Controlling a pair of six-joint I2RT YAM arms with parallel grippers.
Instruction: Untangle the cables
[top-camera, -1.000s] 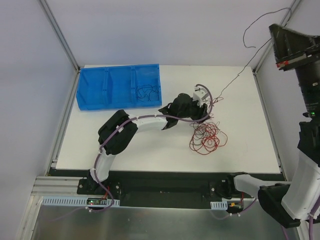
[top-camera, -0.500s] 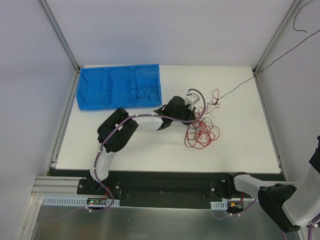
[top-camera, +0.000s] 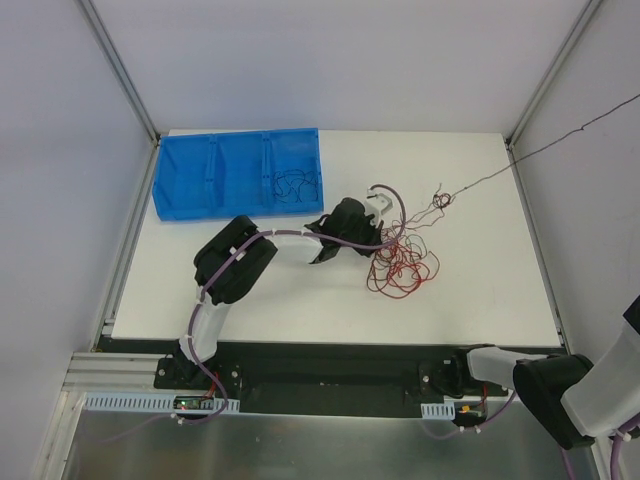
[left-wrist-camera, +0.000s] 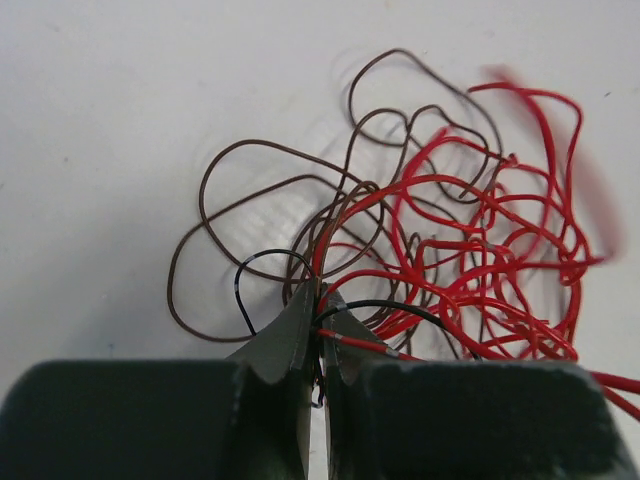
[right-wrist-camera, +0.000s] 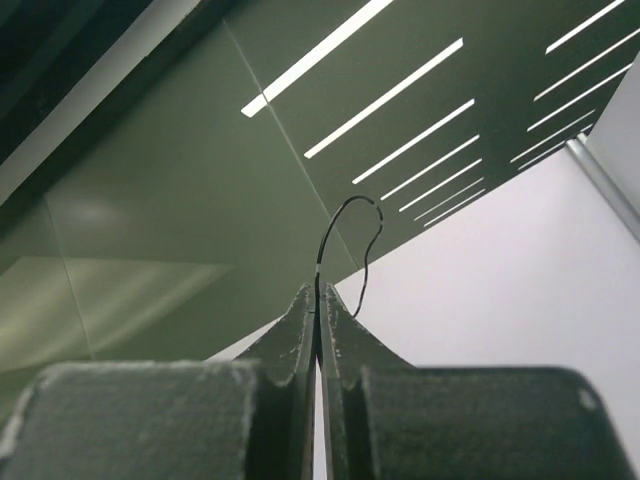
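Note:
Red and black cables are pinched together in my left gripper at the edge of the tangle, so next I open my left gripper and take a black cable (left-wrist-camera: 240, 288) by itself.
The cables (top-camera: 402, 260) lie as a loose red and dark tangle right of the table's middle. My left gripper (top-camera: 386, 232) sits at the tangle's left edge. In the left wrist view this left gripper (left-wrist-camera: 320, 300) is shut on thin red and black strands, with red loops (left-wrist-camera: 490, 250) and brown loops (left-wrist-camera: 262, 225) spread beyond it. One black cable (top-camera: 540, 150) runs taut from the tangle up and out at the upper right. My right gripper (right-wrist-camera: 318, 300) is out of the top view; its wrist view shows it shut on that black cable's end (right-wrist-camera: 352, 228), high in the air.
A blue bin (top-camera: 210, 170) stands at the back left of the table, with several dark cables (top-camera: 295, 184) in its right compartment. The right arm's lower links (top-camera: 575, 395) rise at the bottom right. Frame posts (top-camera: 545, 90) stand at the back corners.
My left gripper has shut on strands at the tangle's edge and drawn back to the left, dragging the tangle along. The right arm has lifted out of the top view, pulling the black cable straighter.

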